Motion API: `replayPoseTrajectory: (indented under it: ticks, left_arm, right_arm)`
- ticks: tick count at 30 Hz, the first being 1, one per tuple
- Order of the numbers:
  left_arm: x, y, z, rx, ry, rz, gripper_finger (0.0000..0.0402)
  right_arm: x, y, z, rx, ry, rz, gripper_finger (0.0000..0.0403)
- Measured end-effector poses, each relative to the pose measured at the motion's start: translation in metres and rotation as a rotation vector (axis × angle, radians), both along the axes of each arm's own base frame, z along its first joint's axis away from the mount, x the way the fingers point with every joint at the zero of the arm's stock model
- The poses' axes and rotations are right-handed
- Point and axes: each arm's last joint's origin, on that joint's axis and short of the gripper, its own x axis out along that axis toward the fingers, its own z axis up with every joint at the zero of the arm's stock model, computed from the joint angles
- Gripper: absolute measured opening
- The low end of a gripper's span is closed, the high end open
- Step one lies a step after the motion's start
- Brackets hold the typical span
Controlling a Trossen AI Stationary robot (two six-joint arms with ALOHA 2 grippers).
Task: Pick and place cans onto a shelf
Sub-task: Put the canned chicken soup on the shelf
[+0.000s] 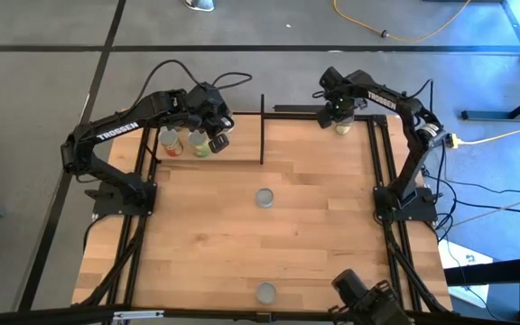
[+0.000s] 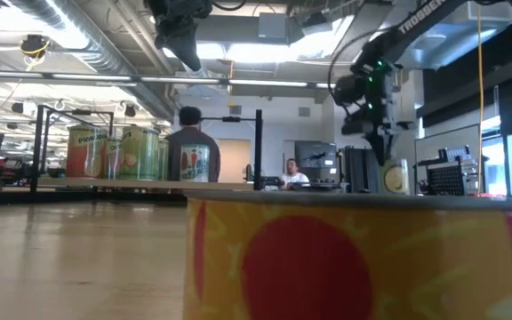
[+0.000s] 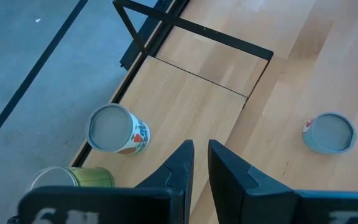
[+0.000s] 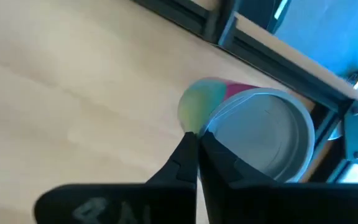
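Observation:
The robot's right gripper will release the green-and-pink can on the table [image 1: 261, 224] just in front of the mid-table can. The green-and-pink can is now held in that gripper at the table's far corner.
A can [image 4: 260, 140] with a grey top and a green-and-pink label stands at the table's far right corner [image 1: 343, 127]. My right gripper [image 4: 196, 138] is shut at its rim, pointing down [image 1: 341, 115]. Several more cans [image 1: 170, 143] [image 1: 199, 144] stand upright on the shelf [image 1: 238, 146], a light board framed by black posts at the far left. My left gripper [image 3: 202, 146] hovers above them with only a narrow gap between its fingers and nothing in it. A further can [image 1: 264, 198] stands mid-table, and another [image 1: 265, 292] at the near edge. My right gripper pinches the can's top rim [image 4: 205, 129] at one edge, with only its fingertips there. The fingers come from above, pointing down. The can looks tilted, its label side [image 4: 201, 102] showing beyond the rim. Whether its base is still on the table, I cannot tell.
A black frame rail [image 4: 272, 46] runs just beyond the held can, along the table's far right edge. A shelf post [image 1: 262, 126] rises between the two arms. The near can fills the low view's foreground [image 2: 354, 258]. People [image 2: 191, 151] show in the room behind.

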Motion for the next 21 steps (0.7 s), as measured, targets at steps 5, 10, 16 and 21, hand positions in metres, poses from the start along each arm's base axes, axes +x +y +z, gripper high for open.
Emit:
replayPoseTrajectory:
  ticks: [5,10,16,21]
  left_arm:
    - [0.0,0.0,0.0,0.0,0.0,0.0,0.004]
    - [-0.003,-0.001,0.002,0.029,0.025,-0.044,0.004]
    - [-0.011,-0.006,0.005,-0.003,0.029,-0.122,0.004]
    - [-0.021,-0.013,0.011,-0.054,-0.001,-0.185,0.004]
  right_arm:
    - [0.025,0.02,0.032,0.008,0.016,0.16,0.0004]
    - [0.053,0.052,0.073,-0.002,0.013,0.35,0.0004]
    - [0.088,0.111,0.119,-0.04,-0.056,0.602,0.0004]
    - [0.111,0.169,0.149,-0.071,-0.173,0.796,0.0003]
